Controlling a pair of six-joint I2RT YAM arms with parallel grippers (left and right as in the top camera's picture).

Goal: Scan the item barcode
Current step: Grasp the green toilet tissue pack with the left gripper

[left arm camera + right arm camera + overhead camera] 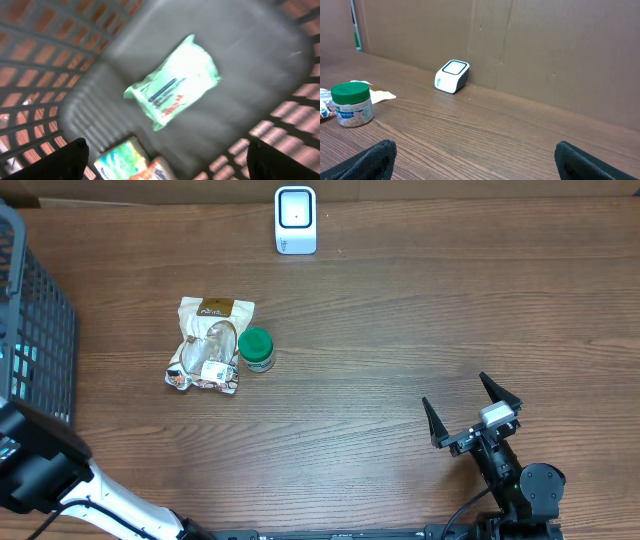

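The left gripper needs to grab the pale green packet on the bottom of the grey basket, closing across the packet's middle at the blue stripe [22, 367] [168, 92].
The white barcode scanner [295, 220] stands at the table's far edge and also shows in the right wrist view [451, 76]. A brown-topped snack bag [208, 345] and a green-lidded jar [256, 348] lie left of centre. My left gripper [165, 147] hangs open inside the grey basket [35, 330], its fingers wide apart with nothing between them. Beneath it a pale green packet [172, 82] lies flat on the basket floor; the left wrist view is blurred. My right gripper [455, 390] is open and empty above the table at the near right.
Two more packets, one green-blue [122, 160] and one orange [152, 171], lie in the basket near my left fingers. The basket's mesh walls [40, 75] close in on all sides. A cardboard wall [545, 45] stands behind the scanner.
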